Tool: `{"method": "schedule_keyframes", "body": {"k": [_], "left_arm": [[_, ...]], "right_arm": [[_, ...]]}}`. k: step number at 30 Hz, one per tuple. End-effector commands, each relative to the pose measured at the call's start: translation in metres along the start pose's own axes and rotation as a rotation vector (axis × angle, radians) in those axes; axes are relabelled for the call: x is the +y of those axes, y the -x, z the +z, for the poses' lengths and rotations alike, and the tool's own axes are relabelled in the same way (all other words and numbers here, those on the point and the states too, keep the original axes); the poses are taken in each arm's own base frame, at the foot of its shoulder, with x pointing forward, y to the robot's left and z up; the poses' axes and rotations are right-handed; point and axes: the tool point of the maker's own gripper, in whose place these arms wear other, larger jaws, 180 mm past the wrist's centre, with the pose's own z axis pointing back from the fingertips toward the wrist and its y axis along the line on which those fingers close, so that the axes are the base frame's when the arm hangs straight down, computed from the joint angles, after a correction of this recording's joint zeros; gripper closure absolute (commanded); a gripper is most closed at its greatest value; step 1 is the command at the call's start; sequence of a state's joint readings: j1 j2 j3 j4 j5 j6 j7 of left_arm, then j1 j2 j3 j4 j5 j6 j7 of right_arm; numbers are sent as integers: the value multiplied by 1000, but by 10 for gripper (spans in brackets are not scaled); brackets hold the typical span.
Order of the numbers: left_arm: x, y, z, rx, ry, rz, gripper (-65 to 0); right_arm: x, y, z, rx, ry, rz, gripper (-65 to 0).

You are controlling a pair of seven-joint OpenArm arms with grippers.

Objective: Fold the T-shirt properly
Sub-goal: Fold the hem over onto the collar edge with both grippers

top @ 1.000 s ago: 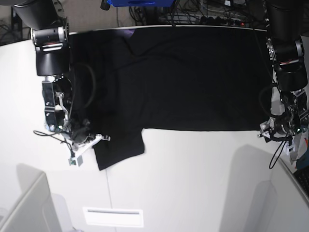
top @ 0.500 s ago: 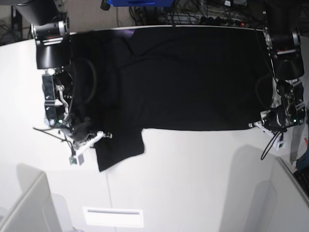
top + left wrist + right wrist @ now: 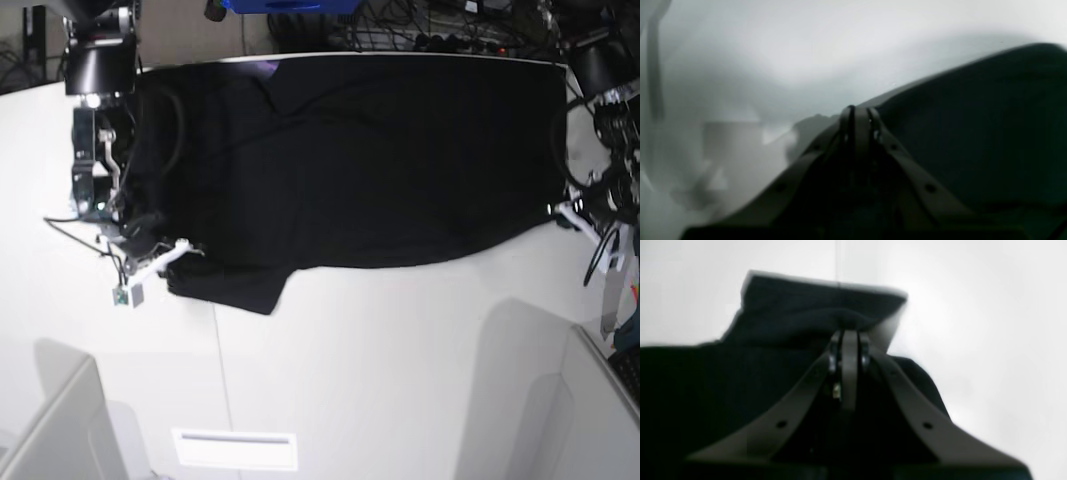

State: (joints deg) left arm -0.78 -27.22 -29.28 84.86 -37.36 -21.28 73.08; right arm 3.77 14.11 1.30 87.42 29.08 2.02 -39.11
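Observation:
My left gripper will let go of the black T-shirt's hem corner just inside the shirt's near corner, by my base, on the same side (image 3: 562, 90).
The black T-shirt (image 3: 360, 160) lies spread plain side up across the far half of the white table (image 3: 400, 370). One short sleeve (image 3: 235, 285) points toward the near edge at the left. My right gripper (image 3: 172, 250) is at the shirt's left near edge. In the right wrist view it (image 3: 848, 336) is shut, with black cloth (image 3: 790, 313) bunched at its tips. My left gripper (image 3: 558, 212) is at the shirt's right near corner. In the left wrist view it (image 3: 858, 111) is shut at the edge of the dark cloth (image 3: 973, 133).
Cables and a blue object (image 3: 285, 5) lie behind the table's far edge. White panels stand at the near left (image 3: 50, 430) and near right (image 3: 600, 400). A white slot plate (image 3: 235, 448) sits near the front edge.
Both grippers have moved toward the far side of the table, drawing the shirt's near edge with them. The sleeve has shifted up and left; the right corner has lifted back.

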Motion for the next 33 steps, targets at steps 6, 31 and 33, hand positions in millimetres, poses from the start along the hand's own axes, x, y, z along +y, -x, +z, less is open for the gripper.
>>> {"method": "schedule_keyframes", "body": {"k": [6, 31, 33], "left_arm": [[7, 7, 28, -44, -53, -80, 0], [3, 43, 56, 0, -81, -325, 0], [3, 46, 56, 6, -80, -324, 0]], "right_arm": [[-5, -8, 37, -69, 9, -4, 0], [-29, 71, 133, -34, 25, -187, 0], [-30, 75, 141, -37, 5, -236, 0]]}}
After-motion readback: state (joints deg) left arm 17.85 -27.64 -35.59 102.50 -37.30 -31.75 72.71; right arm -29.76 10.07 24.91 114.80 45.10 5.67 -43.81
